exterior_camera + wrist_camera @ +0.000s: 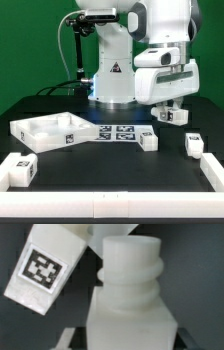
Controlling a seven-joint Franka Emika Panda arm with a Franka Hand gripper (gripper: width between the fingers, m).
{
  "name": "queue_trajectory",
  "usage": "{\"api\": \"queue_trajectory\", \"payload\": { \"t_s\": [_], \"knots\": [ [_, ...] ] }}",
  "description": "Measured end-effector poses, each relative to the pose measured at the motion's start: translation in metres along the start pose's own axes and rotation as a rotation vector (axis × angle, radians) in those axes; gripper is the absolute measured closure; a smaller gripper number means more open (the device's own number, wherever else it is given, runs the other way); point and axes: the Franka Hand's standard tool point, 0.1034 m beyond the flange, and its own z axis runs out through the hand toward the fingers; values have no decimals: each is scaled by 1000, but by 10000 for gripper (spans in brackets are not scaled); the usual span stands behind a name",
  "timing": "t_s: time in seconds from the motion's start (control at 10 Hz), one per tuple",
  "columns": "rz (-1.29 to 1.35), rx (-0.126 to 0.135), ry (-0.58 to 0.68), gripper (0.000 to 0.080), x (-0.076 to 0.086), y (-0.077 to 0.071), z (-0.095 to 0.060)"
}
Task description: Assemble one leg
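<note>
My gripper is to set the leg down on the table (172,133) between the leg next to the marker board and the leg near the border.
My gripper (170,110) hangs above the table at the exterior view's right and is shut on a white leg (173,116) with a tag on its face. In the wrist view that leg (130,291) fills the picture between my gripper's (128,339) fingers, its round stepped peg end pointing away from the camera. Three more legs lie on the table: one (148,140) beside the marker board, one (195,146) at the right, one (20,168) at the front left. A tagged white part (45,269) shows beyond the held leg in the wrist view.
The large white tray-like panel (45,130) lies at the exterior view's left. The marker board (118,133) lies flat in front of the robot base. A low white border (110,205) runs along the front and right side of the table.
</note>
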Motion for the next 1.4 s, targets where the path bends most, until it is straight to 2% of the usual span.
{"api": "queue_trajectory", "payload": {
  "t_s": [0.1, 0.2, 0.4, 0.5, 0.8, 0.9, 1.0, 1.1, 1.2, 1.3, 1.4],
  "knots": [
    [3, -1, 23, 518, -10, -8, 10],
    [6, 16, 11, 518, -21, -17, 22],
    [3, 28, 22, 518, -25, -28, 37],
    [4, 29, 25, 518, -24, -26, 41],
    [4, 23, 36, 517, -17, -22, 41],
    [10, 26, 26, 346, -16, -21, 40],
    [24, 28, 3, 198, -13, -18, 31],
    [47, 30, -19, 198, -9, -17, 21],
    [69, 26, -35, 158, 2, -13, 6],
    [137, 25, -53, 152, 17, -9, -9],
    [221, 31, -56, 152, 37, 1, -15]
  ]
}}
